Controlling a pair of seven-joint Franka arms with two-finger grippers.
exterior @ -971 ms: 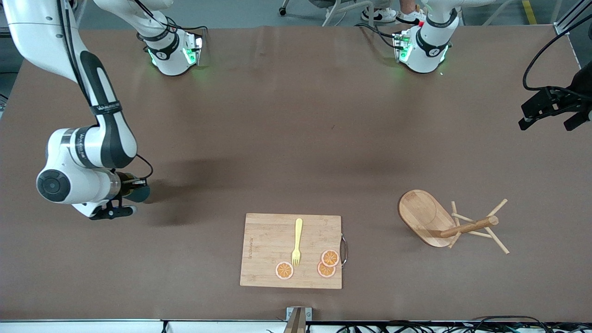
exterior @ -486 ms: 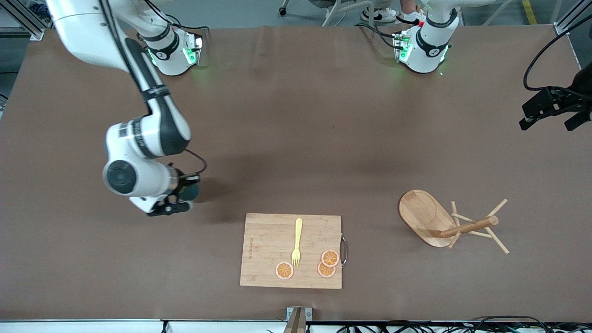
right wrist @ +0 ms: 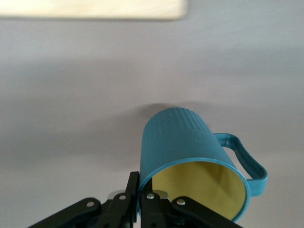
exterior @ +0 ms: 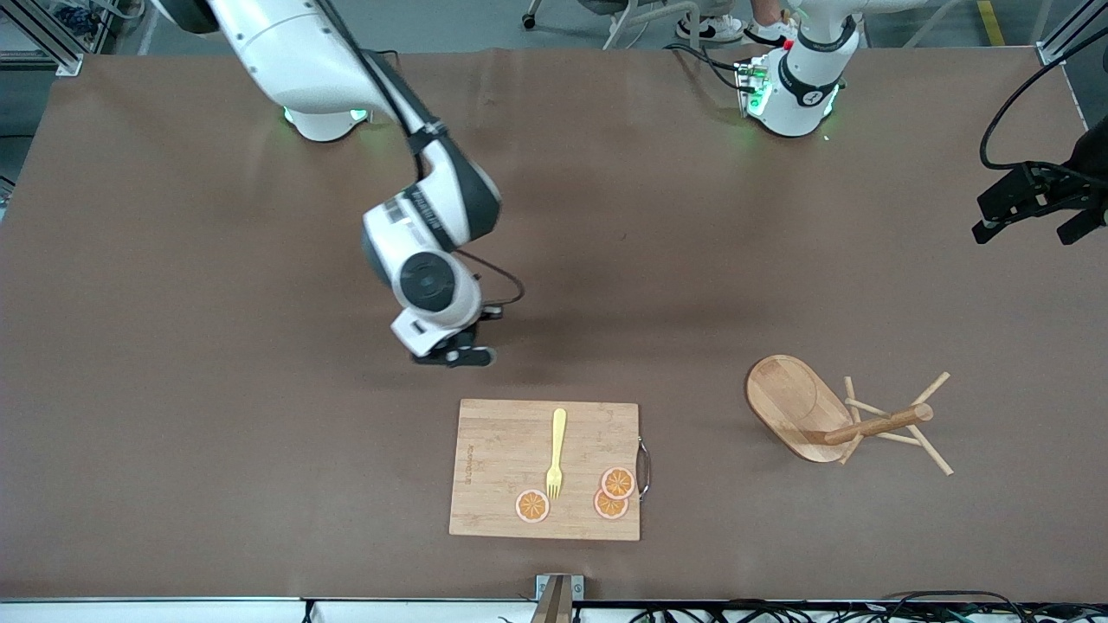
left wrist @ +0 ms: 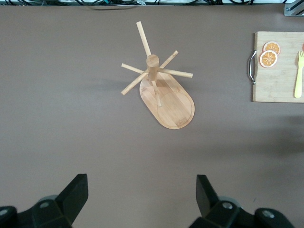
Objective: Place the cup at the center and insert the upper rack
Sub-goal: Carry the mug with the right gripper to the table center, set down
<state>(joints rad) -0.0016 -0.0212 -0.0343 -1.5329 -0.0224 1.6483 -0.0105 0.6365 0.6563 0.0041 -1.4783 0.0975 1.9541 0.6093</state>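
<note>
Next, I release the cup with my right gripper on the bare table point(exterior: 586, 279) between the cutting board and the arm bases.
The cup point(right wrist: 190, 156) is dark teal with a yellowish inside and a side handle. My right gripper point(right wrist: 138, 199) is shut on its rim wall and holds it just above the brown table. In the front view the right gripper point(exterior: 457, 353) hangs over the middle of the table, close to the cutting board, and its wrist hides the cup. The upper rack point(exterior: 792, 402), a light wooden mug tree, stands upright toward the left arm's end. Its post point(exterior: 874, 426) points up. My left gripper point(exterior: 1030, 212) waits open in the air at that end, and the upper rack point(left wrist: 168, 102) shows past its fingers point(left wrist: 76, 194).
A rectangular wooden cutting board point(exterior: 502, 450) lies near the table's front edge. A yellow fork point(exterior: 557, 454) and three orange slices point(exterior: 616, 484) rest on it. Its metal handle point(exterior: 643, 467) faces the rack. The arm bases stand along the edge farthest from the camera.
My right arm has swung with the cup from the right arm's end of the table toward the middle. The left arm, rack and board have not moved.
</note>
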